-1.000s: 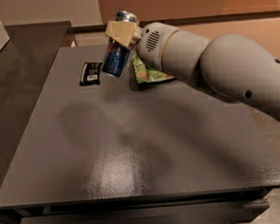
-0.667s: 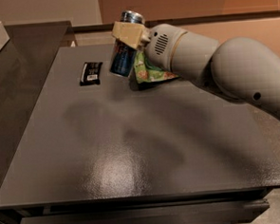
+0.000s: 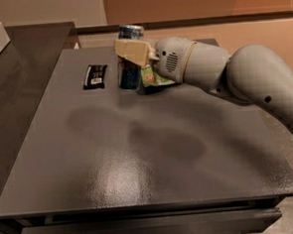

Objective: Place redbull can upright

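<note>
My gripper needs to set the redbull can down upright on the bare grey table [image 3: 125, 126] just in front of the black wrapper.
The redbull can [image 3: 129, 76] is held upright above the far middle of the grey table [image 3: 139, 154], its blue and silver side facing me and its silver top showing above the fingers. Its base is still in the air just above the table top. My gripper [image 3: 130, 52] reaches in from the right and is shut on the can's upper half; a cream fingertip [image 3: 132, 50] lies across its front. The far finger is hidden behind the can.
A green snack bag [image 3: 153, 78] lies just right of the can, partly under my wrist. A small flat black wrapper [image 3: 95, 76] lies to the can's left. A second dark counter [image 3: 28, 51] adjoins the table's left side.
The can has gone from tilted in the air to upright and lower, still held above the table. The gripper has turned and moved slightly right and down with it.
</note>
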Robot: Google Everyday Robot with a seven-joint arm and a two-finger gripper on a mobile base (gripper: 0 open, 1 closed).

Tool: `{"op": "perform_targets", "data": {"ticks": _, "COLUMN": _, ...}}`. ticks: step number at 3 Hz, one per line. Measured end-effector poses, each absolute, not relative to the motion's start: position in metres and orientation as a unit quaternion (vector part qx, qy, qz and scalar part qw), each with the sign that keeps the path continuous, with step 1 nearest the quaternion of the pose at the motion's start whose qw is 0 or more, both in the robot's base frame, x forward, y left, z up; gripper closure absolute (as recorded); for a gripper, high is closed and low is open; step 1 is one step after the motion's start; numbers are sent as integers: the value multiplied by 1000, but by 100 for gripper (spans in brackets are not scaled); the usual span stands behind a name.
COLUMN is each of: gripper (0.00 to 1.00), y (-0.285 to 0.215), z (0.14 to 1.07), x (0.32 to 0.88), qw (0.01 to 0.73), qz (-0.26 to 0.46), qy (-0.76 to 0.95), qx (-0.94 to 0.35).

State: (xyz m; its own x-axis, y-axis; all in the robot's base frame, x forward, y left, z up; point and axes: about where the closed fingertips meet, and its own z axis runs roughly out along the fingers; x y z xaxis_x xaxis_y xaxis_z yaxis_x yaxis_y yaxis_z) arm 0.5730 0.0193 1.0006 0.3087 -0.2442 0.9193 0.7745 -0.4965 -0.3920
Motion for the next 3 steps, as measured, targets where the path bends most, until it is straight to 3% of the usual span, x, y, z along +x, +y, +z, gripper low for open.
{"op": "perform_targets", "data": {"ticks": 3, "gripper": 100, "y": 43, "z": 965, "x": 529, "qw": 398, "qz": -577, "qy": -315, "qx": -640}}
